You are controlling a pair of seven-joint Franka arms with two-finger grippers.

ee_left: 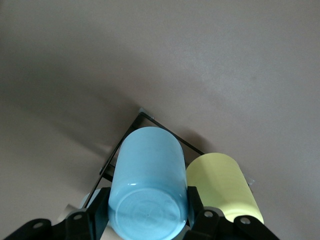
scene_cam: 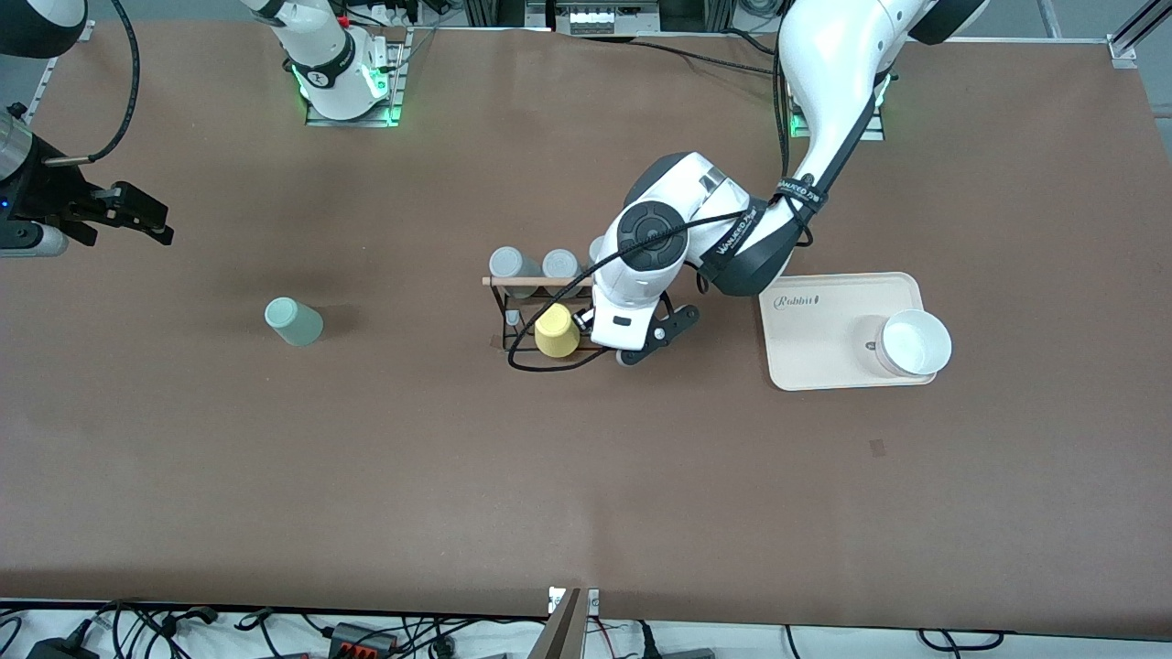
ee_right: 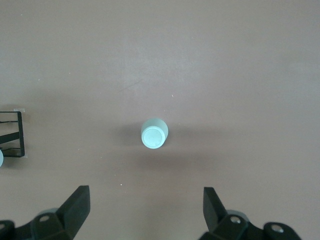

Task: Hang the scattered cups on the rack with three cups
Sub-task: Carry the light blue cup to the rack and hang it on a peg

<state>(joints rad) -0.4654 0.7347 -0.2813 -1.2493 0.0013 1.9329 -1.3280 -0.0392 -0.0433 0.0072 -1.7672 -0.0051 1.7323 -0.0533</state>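
I should let go of the light blue cup with my left gripper on the black wire rack [scene_cam: 601, 325] [ee_left: 152, 179] next to the yellow tumbler.
My left gripper [ee_left: 147, 201] is shut on the light blue cup [ee_left: 147, 170], gripping it near its base. It holds the cup over the black wire rack [ee_left: 172, 135], right beside the yellow tumbler [ee_left: 222, 185]. In the front view the left hand [scene_cam: 623, 316] covers the blue cup at the rack [scene_cam: 536, 282], whose wooden bar runs along its top. The mint green cup [scene_cam: 293, 321] stands alone on the table toward the right arm's end. My right gripper [ee_right: 146, 200] hangs open above the table with that mint cup [ee_right: 154, 133] ahead of its fingers, apart from them.
Three grey tumblers [scene_cam: 508, 264] [scene_cam: 560, 264] and the yellow tumbler [scene_cam: 557, 331] sit on the rack. A beige tray [scene_cam: 815, 339] with a white mug [scene_cam: 916, 343] lies toward the left arm's end. Black cable loops beside the rack.
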